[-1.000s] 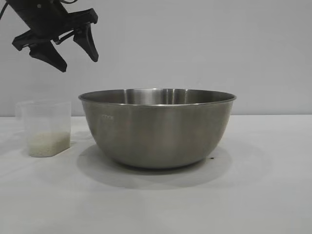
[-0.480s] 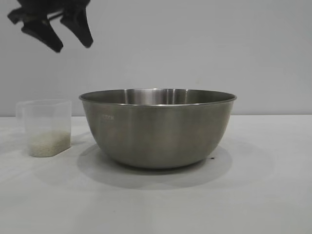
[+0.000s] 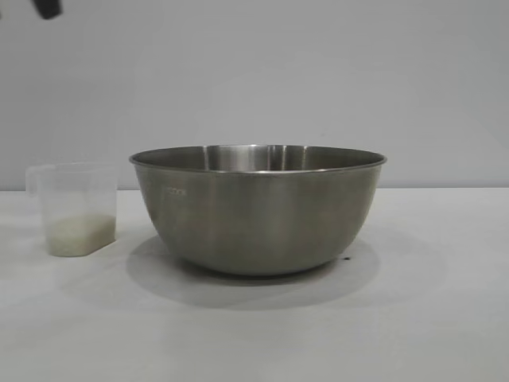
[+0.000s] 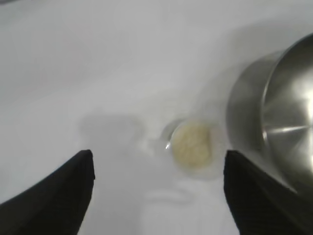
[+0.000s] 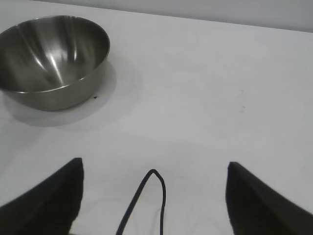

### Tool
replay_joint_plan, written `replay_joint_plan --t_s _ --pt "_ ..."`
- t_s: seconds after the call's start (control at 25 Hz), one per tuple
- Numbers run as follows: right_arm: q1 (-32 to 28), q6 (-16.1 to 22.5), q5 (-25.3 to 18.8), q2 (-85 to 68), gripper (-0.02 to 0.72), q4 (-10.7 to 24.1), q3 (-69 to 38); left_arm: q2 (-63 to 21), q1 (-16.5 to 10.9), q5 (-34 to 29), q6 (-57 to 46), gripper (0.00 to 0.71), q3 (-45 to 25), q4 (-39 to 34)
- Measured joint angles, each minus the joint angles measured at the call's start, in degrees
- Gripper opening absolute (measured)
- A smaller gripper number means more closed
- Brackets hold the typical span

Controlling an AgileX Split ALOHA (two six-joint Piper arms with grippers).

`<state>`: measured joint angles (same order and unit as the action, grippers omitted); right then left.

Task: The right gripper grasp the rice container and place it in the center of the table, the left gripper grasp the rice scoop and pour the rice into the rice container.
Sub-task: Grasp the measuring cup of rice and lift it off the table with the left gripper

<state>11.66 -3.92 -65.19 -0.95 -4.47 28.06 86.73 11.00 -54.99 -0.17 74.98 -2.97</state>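
The rice scoop is next for my left gripper, which should go down and close on the scoop's handle point(image 3: 31, 180) point(image 4: 158, 145), on the side away from the steel bowl.
The rice container point(image 3: 258, 208), a large steel bowl, stands on the white table point(image 3: 429, 318) in the middle of the exterior view. To its left stands the rice scoop point(image 3: 77, 208), a frosted cup holding a low layer of rice point(image 3: 78, 233). High above it, only one black fingertip point(image 3: 48, 8) of my left gripper shows at the top edge. In the left wrist view the left gripper point(image 4: 157, 164) is open and empty, far above the rice scoop point(image 4: 193, 149) and the bowl point(image 4: 274, 132). My right gripper point(image 5: 154, 166) is open and empty, well away from the bowl point(image 5: 54, 61).
A thin black cable point(image 5: 149, 200) loops between the right gripper's fingers over bare table. A plain grey wall point(image 3: 318, 72) stands behind the table. White tabletop lies in front of the bowl and to its right.
My left gripper has risen from above the scoop, up and leftward, until almost out of the exterior view. The bowl and the scoop have not moved.
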Motion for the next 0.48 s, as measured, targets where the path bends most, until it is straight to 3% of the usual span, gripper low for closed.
replay_joint_plan --t_s 0.24,0.48 --pt "0.0 0.0 0.0 0.0 0.538 0.0 0.0 -4.8 0.0 -9.2 -2.6 0.484 0.0 -4.3" --pt "0.0 0.0 0.0 0.0 0.538 0.0 0.0 -11.1 0.0 -11.9 -2.7 0.484 -1.4 -4.1"
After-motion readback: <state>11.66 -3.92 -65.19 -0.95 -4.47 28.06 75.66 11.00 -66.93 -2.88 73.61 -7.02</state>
